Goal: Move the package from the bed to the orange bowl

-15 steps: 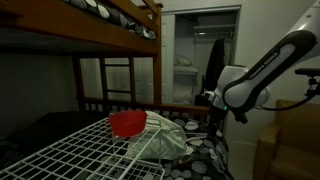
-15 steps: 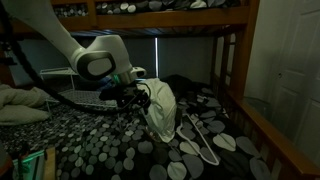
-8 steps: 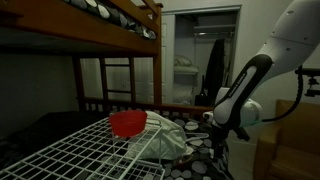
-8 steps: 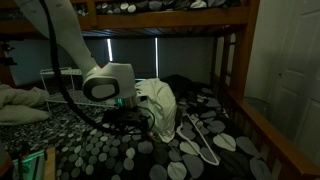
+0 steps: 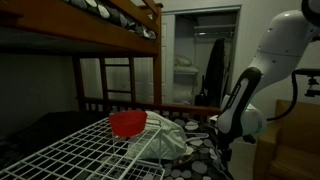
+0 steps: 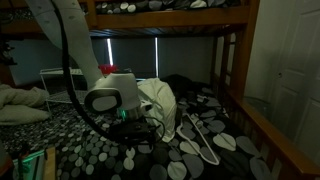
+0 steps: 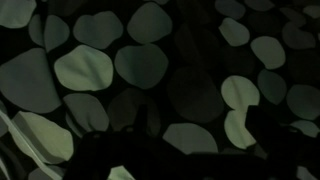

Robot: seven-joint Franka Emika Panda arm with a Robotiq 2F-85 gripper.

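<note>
The robot's gripper will next move to the white package's lower edge [image 5: 185,151], on the side away from the red bowl, and close there.
The red bowl [image 5: 127,123] sits on a white wire rack [image 5: 80,150] at the edge of the bed. A white crumpled bag-like package [image 6: 160,108] lies on the spotted bedding against the rack; it also shows in an exterior view [image 5: 168,137]. My gripper [image 6: 133,127] hangs low over the bedding, just beside the package's lower edge, and also shows in an exterior view [image 5: 221,142]. In the wrist view the gripper [image 7: 198,145] is only two dark shapes wide apart over grey spots, with nothing between them.
A white clothes hanger [image 6: 200,142] lies on the bedding beyond the package. The upper bunk [image 6: 160,15] hangs overhead, and a wooden bed post [image 6: 233,70] and rail stand at the side. A pillow [image 6: 20,105] lies near the rack.
The arm has dropped from level with the package's top down to just above the bedding beside it. The package and bowl have not moved.
</note>
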